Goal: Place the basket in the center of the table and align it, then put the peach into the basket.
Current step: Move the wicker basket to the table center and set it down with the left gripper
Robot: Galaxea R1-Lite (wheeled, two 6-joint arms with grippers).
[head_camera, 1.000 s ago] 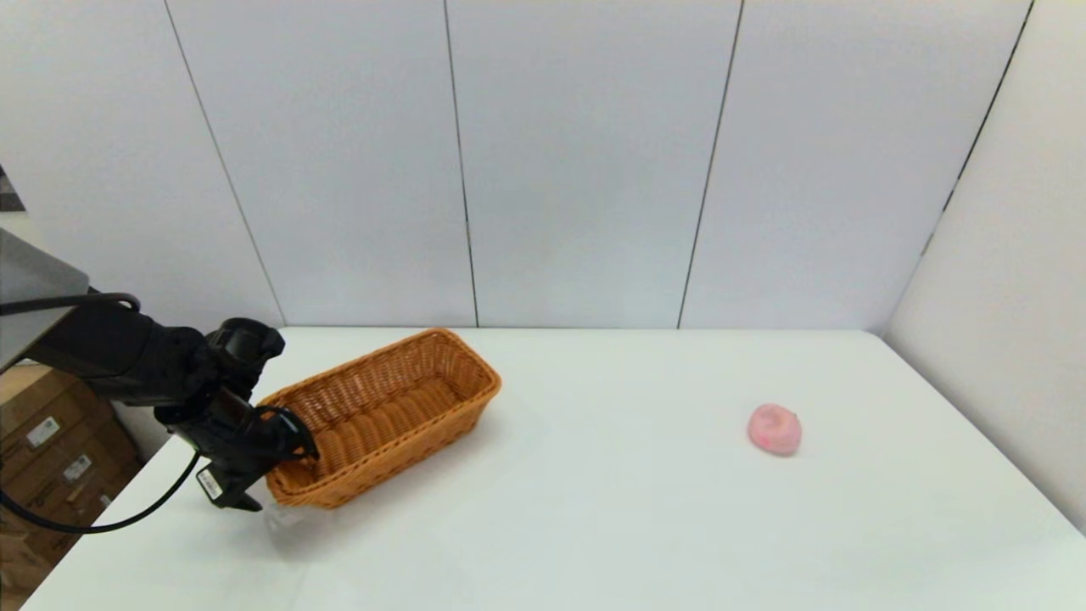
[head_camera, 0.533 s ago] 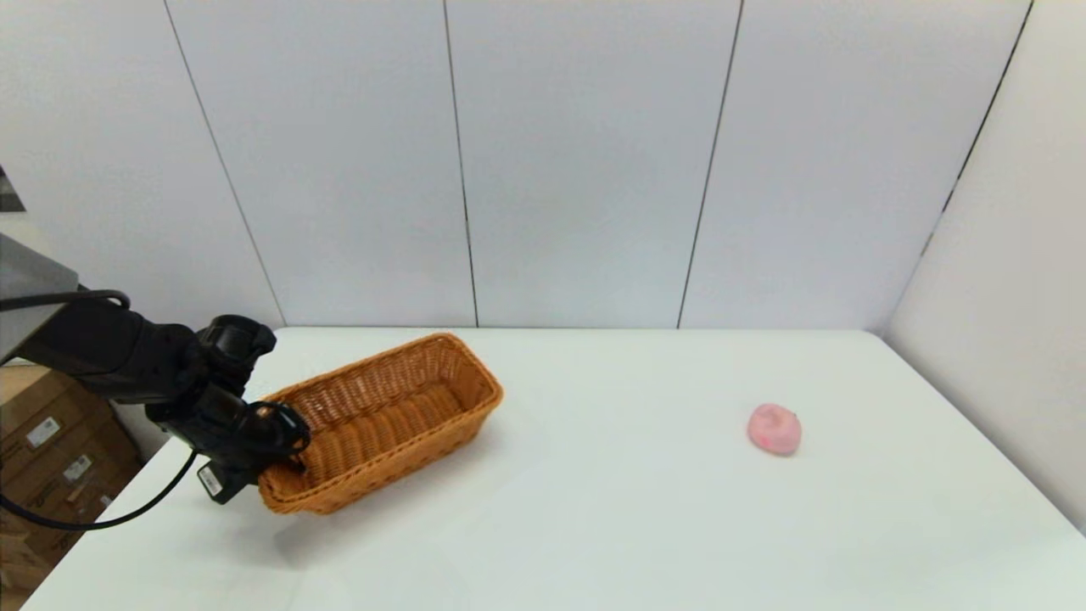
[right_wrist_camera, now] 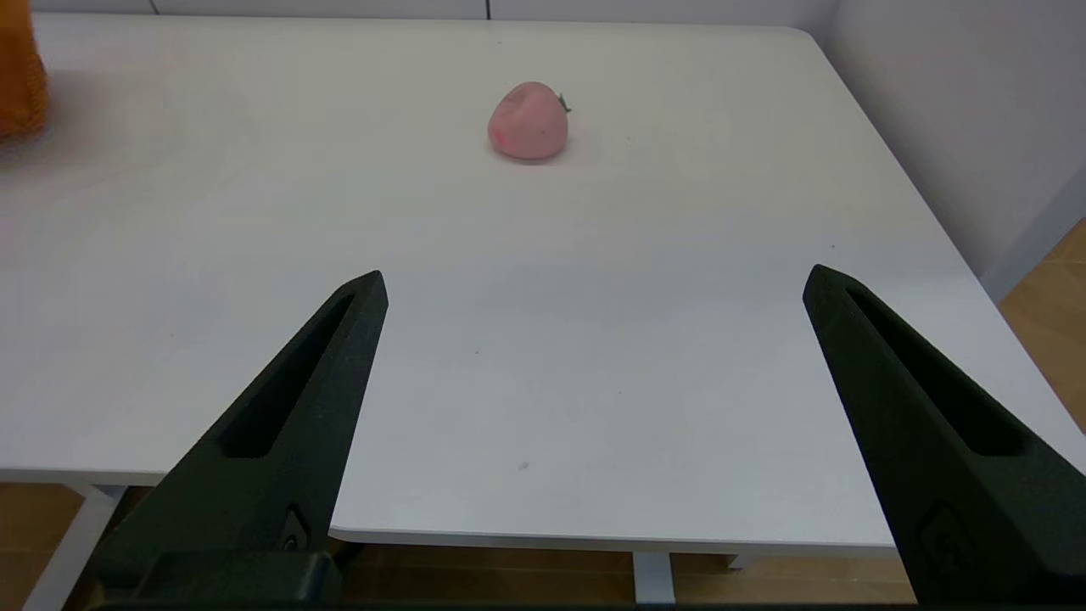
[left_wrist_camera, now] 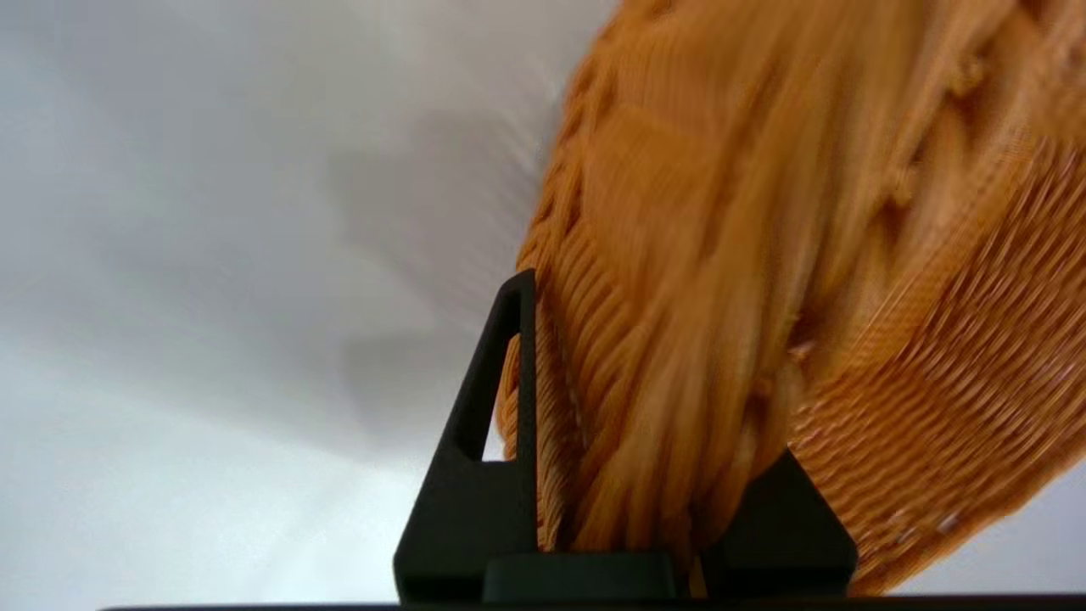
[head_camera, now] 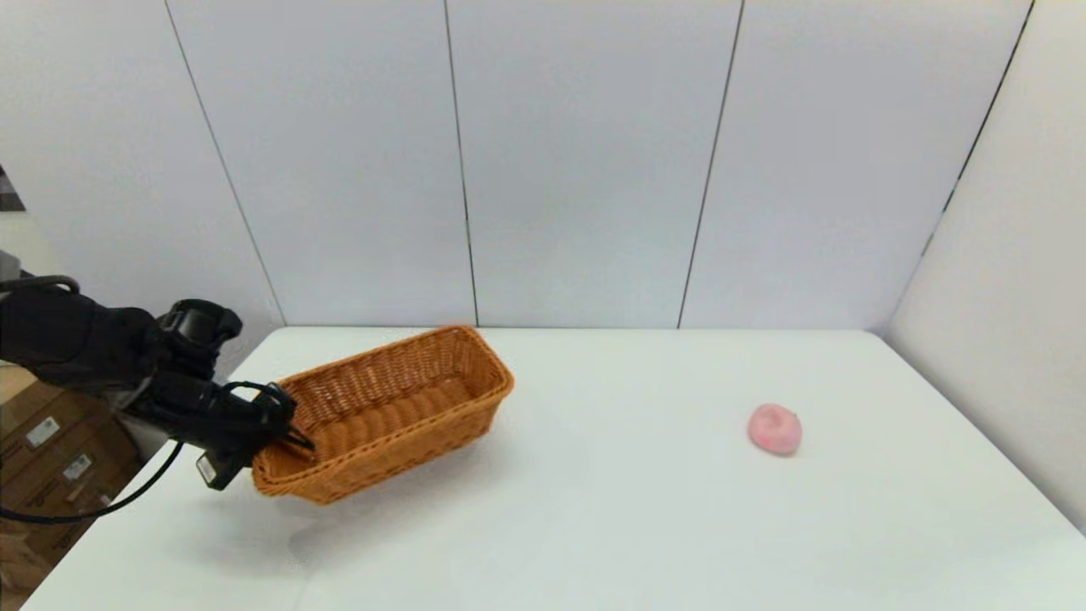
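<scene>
I need to set the basket down with my left gripper on the bare middle of the white table (head_camera: 596, 470), close beside the pink peach. The basket now hangs tilted above the table.
The orange-brown wicker basket (head_camera: 390, 412) hangs above the left part of the white table (head_camera: 594, 509), tilted, its shadow below it. My left gripper (head_camera: 273, 437) is shut on the rim of the basket's near short end; in the left wrist view the fingers (left_wrist_camera: 501, 424) clamp the woven wall of the basket (left_wrist_camera: 764, 255). The pink peach (head_camera: 774, 428) lies on the table at the right, also in the right wrist view as the peach (right_wrist_camera: 528, 121). My right gripper (right_wrist_camera: 594, 288) is open, parked off the table's near edge, well short of the peach.
Grey wall panels (head_camera: 577, 161) close off the far side and the right of the table. Cardboard boxes (head_camera: 51, 458) stand on the floor left of the table. A sliver of the basket (right_wrist_camera: 19, 76) shows in the right wrist view.
My left gripper has lifted the basket's near end off the table and drawn back to the left a little. The basket now hangs tilted. The peach has not moved.
</scene>
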